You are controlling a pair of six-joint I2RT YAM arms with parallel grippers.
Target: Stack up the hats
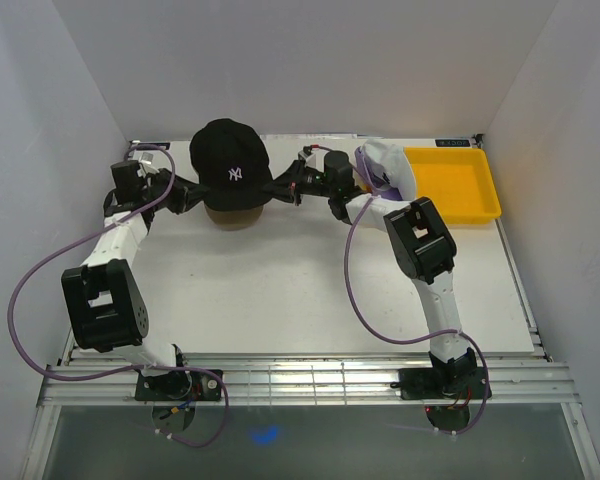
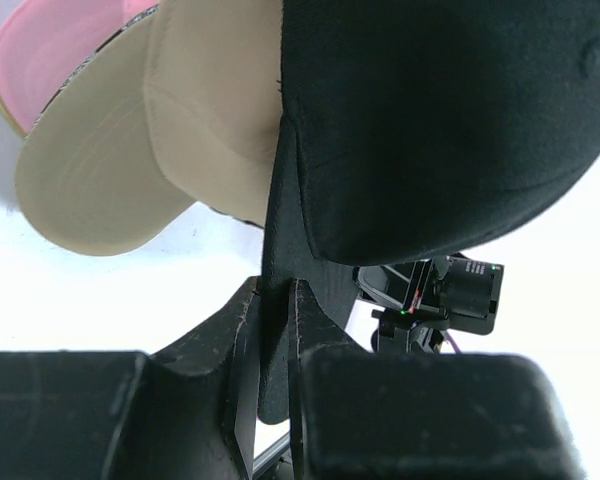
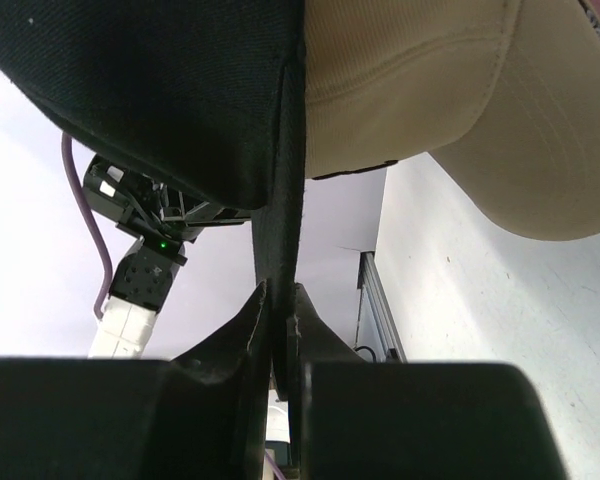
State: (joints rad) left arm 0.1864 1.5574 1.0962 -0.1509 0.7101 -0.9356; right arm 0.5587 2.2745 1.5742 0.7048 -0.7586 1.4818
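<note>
My left gripper is going to release the black hat on top of the tan hat (image 1: 232, 183) (image 2: 225, 90) at the back of the table. The black hat now hangs over it.
A black hat (image 1: 230, 165) with a white logo hangs over the tan hat (image 1: 232, 217) at the back of the table. My left gripper (image 1: 194, 194) is shut on its left edge and my right gripper (image 1: 273, 190) is shut on its right edge. In the left wrist view the black hat (image 2: 450, 120) fills the top right, with its edge pinched in the gripper (image 2: 275, 300). The tan hat (image 2: 130, 170) and a pink hat (image 2: 45, 50) lie beyond. In the right wrist view the black hat (image 3: 150, 90) is clamped by the gripper (image 3: 280, 295), beside the tan hat (image 3: 460, 100).
A white hat (image 1: 392, 168) with a purple one (image 1: 365, 158) against it sits behind the right arm's wrist, next to a yellow tray (image 1: 460, 185) at the back right. White walls close in the table on three sides.
</note>
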